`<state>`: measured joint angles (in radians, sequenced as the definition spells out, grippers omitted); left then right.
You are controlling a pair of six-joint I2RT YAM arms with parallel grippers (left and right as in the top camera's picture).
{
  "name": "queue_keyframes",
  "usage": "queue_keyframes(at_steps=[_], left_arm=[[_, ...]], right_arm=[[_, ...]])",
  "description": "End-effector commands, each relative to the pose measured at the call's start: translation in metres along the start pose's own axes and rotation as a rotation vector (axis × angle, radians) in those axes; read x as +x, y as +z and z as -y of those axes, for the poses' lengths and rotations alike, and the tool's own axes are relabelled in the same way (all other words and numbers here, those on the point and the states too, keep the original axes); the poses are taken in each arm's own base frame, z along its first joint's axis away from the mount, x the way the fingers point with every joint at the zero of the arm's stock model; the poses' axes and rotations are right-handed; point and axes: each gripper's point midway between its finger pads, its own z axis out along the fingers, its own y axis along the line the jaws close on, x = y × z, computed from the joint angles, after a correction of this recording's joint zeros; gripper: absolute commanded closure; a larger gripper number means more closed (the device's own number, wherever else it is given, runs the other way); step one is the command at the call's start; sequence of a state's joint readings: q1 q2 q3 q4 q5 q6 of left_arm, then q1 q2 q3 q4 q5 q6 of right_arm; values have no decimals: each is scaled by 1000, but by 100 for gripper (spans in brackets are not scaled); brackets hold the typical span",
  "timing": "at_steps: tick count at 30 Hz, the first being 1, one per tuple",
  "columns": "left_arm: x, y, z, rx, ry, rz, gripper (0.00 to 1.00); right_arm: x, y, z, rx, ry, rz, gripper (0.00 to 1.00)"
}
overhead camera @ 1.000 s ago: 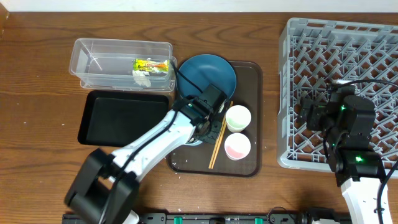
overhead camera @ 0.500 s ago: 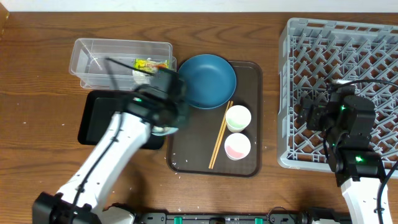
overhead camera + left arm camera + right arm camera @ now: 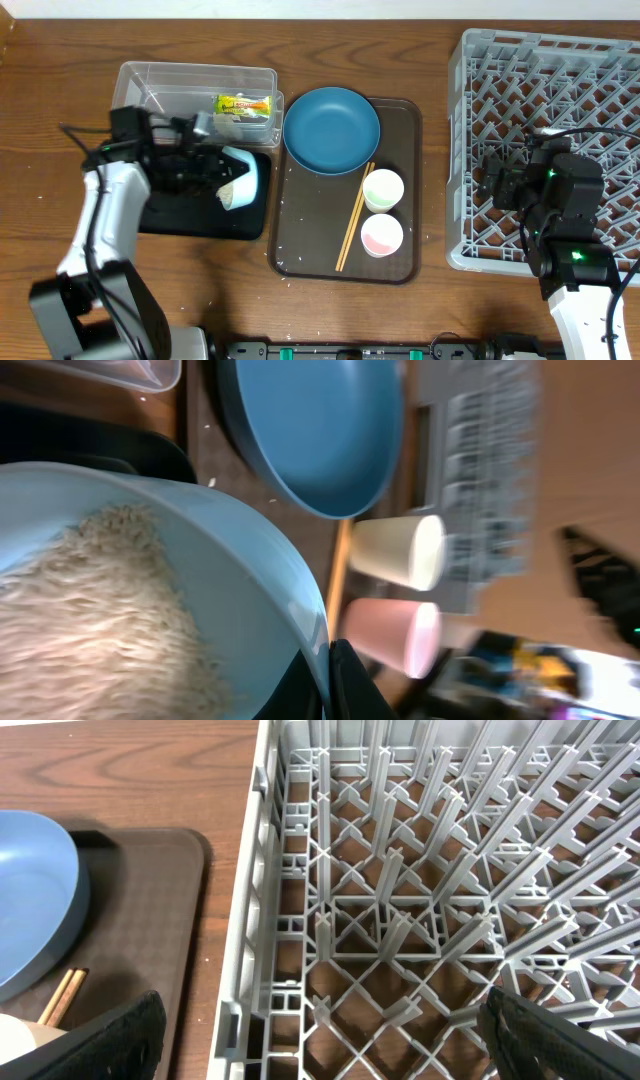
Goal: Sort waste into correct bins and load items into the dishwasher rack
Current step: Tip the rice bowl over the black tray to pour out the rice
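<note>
Next, my left gripper lets go of the small light-blue bowl on the brown tray (image 3: 315, 214) next to the chopsticks, below the dark-blue bowl.
My left gripper (image 3: 222, 172) is shut on the rim of the small light-blue bowl (image 3: 243, 178), tipped on its side over the black tray (image 3: 170, 210). In the left wrist view the bowl (image 3: 240, 580) holds white rice (image 3: 90, 620), and my fingers (image 3: 330, 685) pinch its rim. The clear tub (image 3: 150, 100) holds the yellow-green wrapper (image 3: 243, 103) and a white tissue (image 3: 226, 123). The dark-blue bowl (image 3: 331, 129), chopsticks (image 3: 354, 217), a white cup (image 3: 383, 189) and a pink-lined cup (image 3: 381, 235) sit on the brown tray (image 3: 400, 262). My right gripper (image 3: 320, 1030) is open over the grey rack (image 3: 600, 70).
A few rice grains lie on the brown tray's front left corner (image 3: 285, 262). The rack's pegs (image 3: 400, 900) stand directly under my right gripper. Bare wooden table (image 3: 60, 90) lies left of the bins and along the front.
My left arm swung left, carrying the light-blue bowl from the brown tray over to the black tray and tipping it on its side. The right arm has not moved.
</note>
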<state>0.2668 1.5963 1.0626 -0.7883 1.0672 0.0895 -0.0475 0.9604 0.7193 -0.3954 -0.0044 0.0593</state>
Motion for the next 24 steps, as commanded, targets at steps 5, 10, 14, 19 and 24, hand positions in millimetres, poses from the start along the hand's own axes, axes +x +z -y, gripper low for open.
queue_keyframes(at_steps=[5,10,14,19,24], left_arm=[[-22,-36,13,389,-104,125,94],[-30,-54,9,480,-208,174,94],[-29,-58,7,487,-297,166,94],[-27,-51,-9,388,-304,154,94],[-28,-58,10,474,-273,166,94]], right_arm=[[-9,-3,-6,-17,-2,19,1],[-9,-3,-6,-17,-2,19,1],[-9,-3,-6,-17,-3,20,1],[-9,-3,-6,-17,-2,20,1],[-8,-3,-6,-17,-2,16,1]])
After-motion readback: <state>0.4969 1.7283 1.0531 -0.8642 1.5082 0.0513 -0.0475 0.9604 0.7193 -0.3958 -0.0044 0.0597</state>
